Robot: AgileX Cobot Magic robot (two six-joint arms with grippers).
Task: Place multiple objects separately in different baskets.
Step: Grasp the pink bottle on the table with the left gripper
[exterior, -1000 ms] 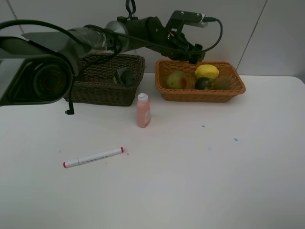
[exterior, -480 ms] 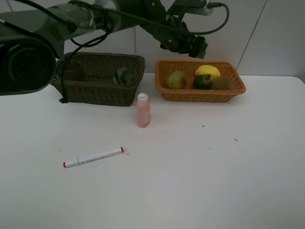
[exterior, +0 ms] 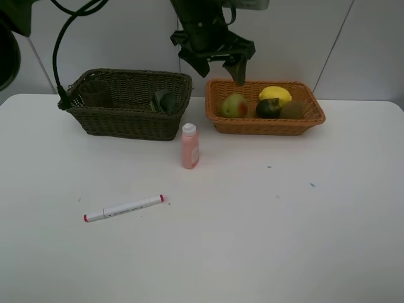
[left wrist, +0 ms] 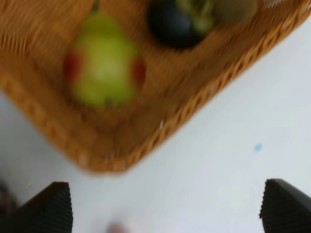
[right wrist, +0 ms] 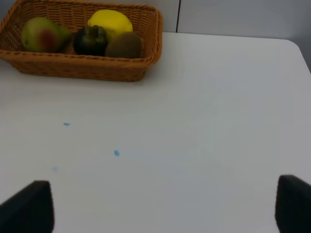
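The robot's left gripper needs to next go to the upper body of the pink bottle (exterior: 189, 139), just under the bottle's white cap, and close there.
The orange basket (exterior: 265, 127) holds the red-green pear (exterior: 233, 105), yellow lemon (exterior: 274, 95), dark mangosteen (exterior: 267, 108) and brown kiwi (exterior: 293, 110). In the dark basket (exterior: 126, 124) are a translucent cup (exterior: 95, 93) and a dark green pump bottle (exterior: 164, 101). The pink bottle (exterior: 190, 146) stands on the table in front of the gap between the baskets. A white marker (exterior: 124, 208) lies at front left. My left gripper (exterior: 221, 68) hangs open and empty above the orange basket's left end, over the pear (left wrist: 103, 73). My right gripper (right wrist: 160, 206) is open and empty over bare table, facing the orange basket (right wrist: 82, 68).
A black cable (exterior: 60, 95) hangs down to the dark basket's left corner. Small blue specks (exterior: 312, 185) mark the white table to the right. A tiled wall stands right behind both baskets.
The left arm has swung up out of the foreground, uncovering the dark basket. Its gripper has turned to point down over the orange basket's left end. Nothing on the table moved.
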